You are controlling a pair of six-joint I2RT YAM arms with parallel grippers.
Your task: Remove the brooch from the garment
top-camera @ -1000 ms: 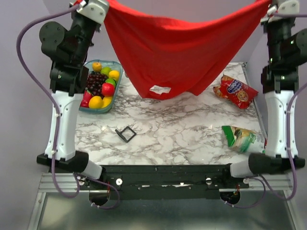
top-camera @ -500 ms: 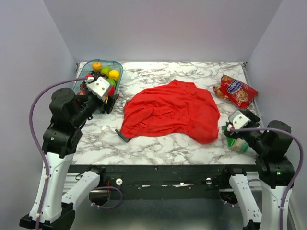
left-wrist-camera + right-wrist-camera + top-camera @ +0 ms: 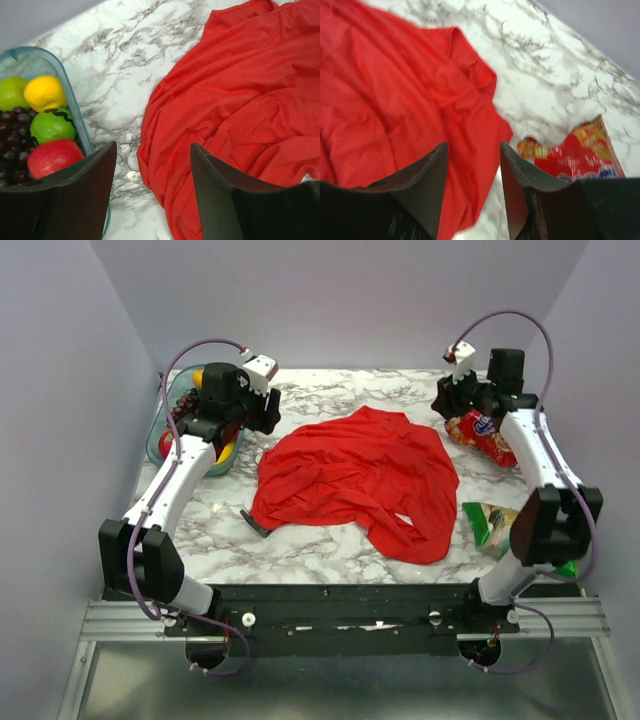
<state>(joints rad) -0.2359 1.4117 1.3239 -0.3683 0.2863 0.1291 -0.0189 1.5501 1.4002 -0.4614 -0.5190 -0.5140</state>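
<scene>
The garment's edge (image 3: 264, 472) (image 3: 145, 156) faces the fruit tray. My left gripper goes down to it next and closes there.
The garment (image 3: 355, 480) is a red T-shirt lying crumpled in the middle of the marble table. My left gripper (image 3: 262, 410) hovers open over its back left edge, near the fruit tray. In the left wrist view the left gripper (image 3: 152, 147) holds nothing, with the garment (image 3: 240, 100) below and to its right. A small whitish oval (image 3: 133, 160) lies on the marble against the cloth's edge; I cannot tell whether it is the brooch. My right gripper (image 3: 447, 400) is open over the back right, and in its own view the right gripper (image 3: 473, 146) is empty above the garment (image 3: 395, 100).
A clear tray of fruit (image 3: 168, 418) stands at the back left. A red snack bag (image 3: 490, 435) lies at the back right and a green bag (image 3: 490, 523) at the front right. A black square frame (image 3: 252, 523) pokes out from under the garment's front left edge.
A second ago both grippers held the garment stretched high. They let go, it dropped into a heap on the table, and both arms came down.
</scene>
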